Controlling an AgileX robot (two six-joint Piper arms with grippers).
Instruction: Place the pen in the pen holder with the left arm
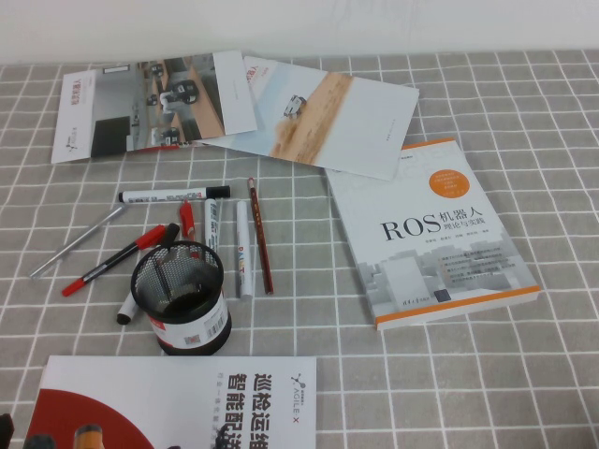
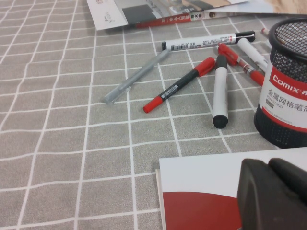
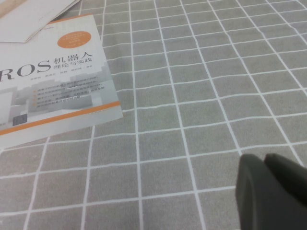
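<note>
The robot's left gripper will next move to the middle of the thin silver-grey pen (image 1: 80, 241) (image 2: 138, 77), beside the black pen with red cap, and close there.
The thin silver-grey pen (image 1: 77, 241) lies flat on the grey checked cloth, left of the other pens; it also shows in the left wrist view (image 2: 136, 76). The black wire-mesh pen holder (image 1: 182, 297) stands upright to its right, with a white-and-red label; it shows in the left wrist view too (image 2: 285, 81). My left gripper (image 2: 268, 165) is shut and empty, hovering over a white-and-red brochure (image 2: 201, 191), well short of the pen. My right gripper (image 3: 265, 160) is shut and empty over bare cloth.
A black pen with red cap (image 1: 117, 259), a white marker with black cap (image 1: 173, 195) and other markers lie around the holder. The ROS book (image 1: 430, 234) lies to the right, open brochures (image 1: 140, 103) at the back, and a brochure (image 1: 178, 402) at the front.
</note>
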